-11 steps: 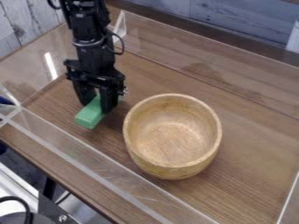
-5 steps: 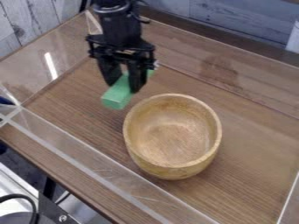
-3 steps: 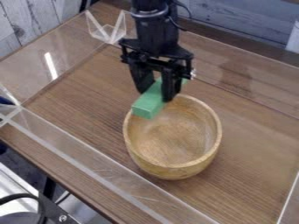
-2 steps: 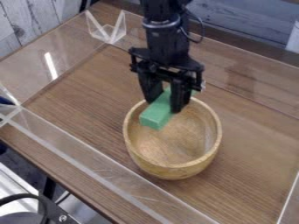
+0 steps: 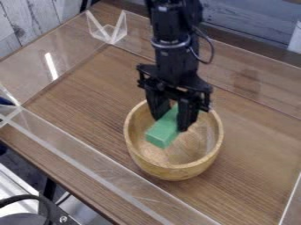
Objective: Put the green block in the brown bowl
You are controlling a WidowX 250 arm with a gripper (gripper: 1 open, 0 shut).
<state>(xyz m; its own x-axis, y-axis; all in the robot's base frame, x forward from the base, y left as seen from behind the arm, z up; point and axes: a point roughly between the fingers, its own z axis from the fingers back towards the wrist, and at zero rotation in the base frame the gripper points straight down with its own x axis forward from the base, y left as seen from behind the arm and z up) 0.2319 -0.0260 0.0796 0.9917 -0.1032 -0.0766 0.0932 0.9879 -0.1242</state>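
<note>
The green block will be released on the wooden bottom inside the brown bowl (image 5: 168, 146).
My gripper (image 5: 177, 112) hangs straight down over the brown bowl (image 5: 137, 149), its black fingers shut on the upper end of the green block (image 5: 163, 132). The block slants down and to the left, its lower end inside the bowl's hollow, above the wooden floor. Whether that end touches the bowl I cannot tell. The bowl is round, light-brown wood with thick walls, standing on the wooden table.
A clear acrylic wall (image 5: 70, 176) runs along the table's front-left edge. A clear folded plastic piece (image 5: 112, 28) stands at the back. The dark arm (image 5: 172, 35) rises from the gripper toward the top of the picture.
The gripper has carried the green block from left of the bowl to the right and slightly down. The block now hangs inside the bowl's rim.
</note>
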